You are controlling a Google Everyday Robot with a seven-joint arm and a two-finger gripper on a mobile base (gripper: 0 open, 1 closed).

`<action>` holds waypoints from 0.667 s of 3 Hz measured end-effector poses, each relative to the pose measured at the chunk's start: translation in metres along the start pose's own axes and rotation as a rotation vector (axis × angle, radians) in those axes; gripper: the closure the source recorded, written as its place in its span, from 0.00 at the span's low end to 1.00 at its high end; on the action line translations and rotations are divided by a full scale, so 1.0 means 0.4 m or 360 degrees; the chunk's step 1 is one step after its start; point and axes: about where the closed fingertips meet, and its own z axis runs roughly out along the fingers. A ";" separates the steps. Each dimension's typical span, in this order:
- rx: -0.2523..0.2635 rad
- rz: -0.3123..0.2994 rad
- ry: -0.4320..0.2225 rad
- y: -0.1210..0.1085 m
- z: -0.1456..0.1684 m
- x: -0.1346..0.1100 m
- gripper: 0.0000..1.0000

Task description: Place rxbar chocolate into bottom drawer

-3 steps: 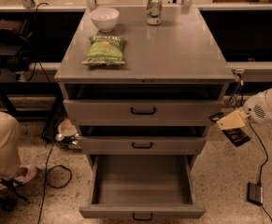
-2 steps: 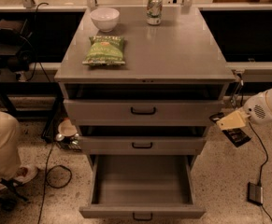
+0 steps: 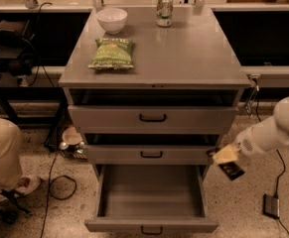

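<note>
Next, my gripper releases the rxbar chocolate near the middle of the bottom drawer's grey bottom [image 3: 161, 197], behind the drawer's dark handle. The bar is still hanging outside that drawer.
The rxbar chocolate [image 3: 232, 170], a small flat black bar, hangs tilted from my gripper [image 3: 224, 156]. The gripper is shut on it, to the right of the cabinet and level with the middle drawer's right end. The white arm reaches in from the right edge. The bottom drawer [image 3: 151, 225] is pulled out wide and its grey inside is bare. Its dark handle shows at the front edge. The bar is above and to the right of the drawer's right wall, outside it.
The top drawer [image 3: 152, 118] and middle drawer [image 3: 151, 154] each stand slightly out. On the cabinet top are a green snack bag [image 3: 112, 53], a white bowl [image 3: 111, 19] and a can [image 3: 164, 9]. A person's leg [image 3: 0, 155] and cables lie at the left. A small black box [image 3: 272, 205] sits on the floor at the right.
My gripper has moved down and to the left with the bar, closer to the open bottom drawer. The drawers and the things on top have not moved.
</note>
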 end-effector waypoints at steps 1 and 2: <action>-0.0312 0.0106 0.0119 0.089 0.318 0.106 1.00; -0.0634 0.0273 0.0208 0.180 0.561 0.203 1.00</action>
